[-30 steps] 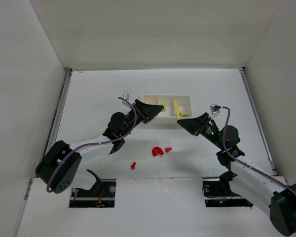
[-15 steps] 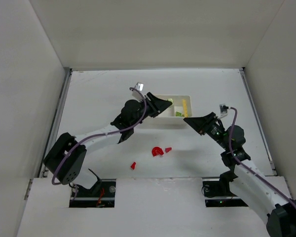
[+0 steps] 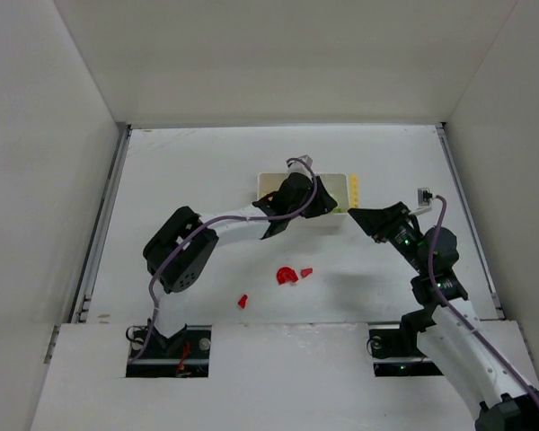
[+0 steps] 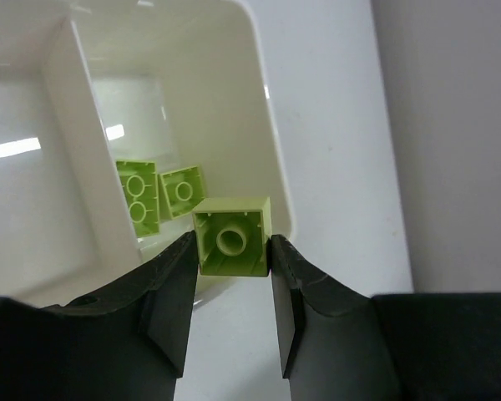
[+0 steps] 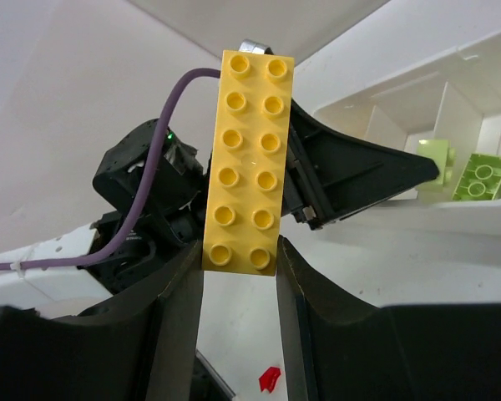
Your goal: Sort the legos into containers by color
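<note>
Next, my right gripper takes the long yellow brick and sets it down in the white tray's end compartment [image 3: 280, 204] that is farthest from the green bricks.
My left gripper [image 4: 232, 244] is shut on a pale green brick [image 4: 232, 236], held over the near wall of the white tray's [image 4: 270, 134] right end compartment. Two more green bricks [image 4: 136, 203] lie inside that compartment. In the top view the left gripper [image 3: 328, 206] reaches across the tray [image 3: 268, 182] and hides most of it. My right gripper [image 5: 238, 251] is shut on a long yellow brick [image 5: 249, 159], which stands upright just right of the tray [image 3: 353, 190]. Three red pieces [image 3: 287, 276] lie on the table in front of the tray.
The left arm's body [image 3: 242, 218] lies along the tray's front. The two grippers are close together at the tray's right end. High white walls enclose the table [image 3: 180, 171]. One red piece [image 3: 242, 302] lies near the front edge.
My left arm has swung right along the tray, from its left end to its right end, carrying the green brick. My right gripper has drawn back to the right with the yellow brick.
</note>
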Available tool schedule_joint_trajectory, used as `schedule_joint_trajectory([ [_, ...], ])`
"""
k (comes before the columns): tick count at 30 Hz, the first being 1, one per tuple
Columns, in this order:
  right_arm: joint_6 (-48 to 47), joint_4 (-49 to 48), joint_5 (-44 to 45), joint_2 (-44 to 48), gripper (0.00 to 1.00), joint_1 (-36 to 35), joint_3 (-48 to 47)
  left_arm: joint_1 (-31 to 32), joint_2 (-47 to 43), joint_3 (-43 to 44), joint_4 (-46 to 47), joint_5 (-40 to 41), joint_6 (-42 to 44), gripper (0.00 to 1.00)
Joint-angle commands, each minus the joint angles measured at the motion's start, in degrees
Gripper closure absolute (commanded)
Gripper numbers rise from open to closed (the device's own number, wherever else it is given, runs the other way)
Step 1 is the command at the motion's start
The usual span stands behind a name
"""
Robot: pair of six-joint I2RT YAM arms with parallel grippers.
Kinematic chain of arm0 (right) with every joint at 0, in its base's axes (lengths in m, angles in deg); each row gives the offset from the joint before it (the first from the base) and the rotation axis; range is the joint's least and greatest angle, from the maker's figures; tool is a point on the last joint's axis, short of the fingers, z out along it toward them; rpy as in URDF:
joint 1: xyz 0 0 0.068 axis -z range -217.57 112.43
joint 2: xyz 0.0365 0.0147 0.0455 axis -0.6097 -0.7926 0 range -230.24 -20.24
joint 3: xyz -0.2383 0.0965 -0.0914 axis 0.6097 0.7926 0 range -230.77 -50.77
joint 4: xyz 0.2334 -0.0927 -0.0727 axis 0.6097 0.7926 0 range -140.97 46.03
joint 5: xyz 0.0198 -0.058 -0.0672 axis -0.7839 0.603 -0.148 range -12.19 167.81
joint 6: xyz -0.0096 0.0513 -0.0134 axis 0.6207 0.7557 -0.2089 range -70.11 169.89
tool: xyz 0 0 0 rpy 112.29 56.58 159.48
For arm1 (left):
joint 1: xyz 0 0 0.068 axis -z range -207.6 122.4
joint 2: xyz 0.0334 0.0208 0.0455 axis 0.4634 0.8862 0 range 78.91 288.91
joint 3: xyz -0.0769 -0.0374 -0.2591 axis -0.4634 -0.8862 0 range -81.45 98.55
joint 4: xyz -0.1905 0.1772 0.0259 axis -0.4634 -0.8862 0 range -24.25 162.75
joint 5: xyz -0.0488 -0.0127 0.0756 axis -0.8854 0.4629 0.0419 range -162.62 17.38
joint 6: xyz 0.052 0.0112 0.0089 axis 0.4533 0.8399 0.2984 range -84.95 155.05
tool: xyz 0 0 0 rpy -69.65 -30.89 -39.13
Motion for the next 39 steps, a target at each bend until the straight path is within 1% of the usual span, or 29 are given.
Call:
schedule_joint_trajectory([
  [1, -1.25, -0.45, 0.46, 1.15, 0.67, 0.22, -2.69, 0.96, -0.06, 4.79, -3.27, 3.67, 4.44, 0.67],
  [3, -1.25, -0.54, 0.37, 1.42, 0.67, 0.22, -2.6, 1.05, 0.73, 5.58, -3.19, 3.59, 5.23, 0.6],
  [8, -1.25, -0.8, 0.37, 0.72, 0.67, 0.14, -2.6, 0.44, -1.01, 4.62, -2.22, 3.32, 5.32, 0.37],
  [11, -1.34, -0.98, 0.37, 0.19, 0.67, 0.14, -2.69, -0.53, -5.14, 1.81, 0.32, 3.32, 5.76, 0.33],
  [15, -1.6, -2.03, 0.63, -2.0, 0.67, 0.14, -3.3, -2.81, -12.6, -3.8, 5.15, 4.2, 5.59, 0.33],
  [20, -2.13, -4.14, 2.12, -6.48, 0.67, -1.26, -4.44, -7.9, -23.94, -12.24, 9.11, 5.96, 4.36, 0.34],
  [22, -3.01, -4.58, 2.83, -10.17, 0.67, -3.19, -5.93, -10.01, -29.12, -15.49, 9.47, 6.22, 4.18, 0.35],
  [25, -4.76, -5.11, 5.54, -18.07, 0.67, -7.93, -9.71, -12.82, -36.94, -20.59, 8.68, 6.75, 4.0, 0.35],
  [28, -6.43, -6.16, 8.62, -28.08, 0.67, -14.09, -15.42, -15.55, -44.68, -27.27, 5.53, 7.63, 1.29, 0.35],
  [31, -7.58, -6.08, 11.96, -37.31, 0.67, -18.05, -21.48, -17.31, -50.75, -33.51, 1.39, 8.42, -1.18, 0.35],
  [33, -8.28, -5.64, 13.72, -43.46, 0.67, -19.54, -25.96, -18.45, -54.0, -36.59, -2.11, 8.51, -1.36, 0.35],
  [37, -8.55, -3.45, 15.92, -52.53, 0.67, -20.52, -33.17, -20.3, -60.42, -41.34, -11.08, 9.65, 0.22, 0.36],
  [39, -8.29, -1.95, 16.89, -56.05, 0.67, -20.69, -36.08, -20.92, -63.32, -43.45, -14.95, 10.44, 1.71, 0.39],
])
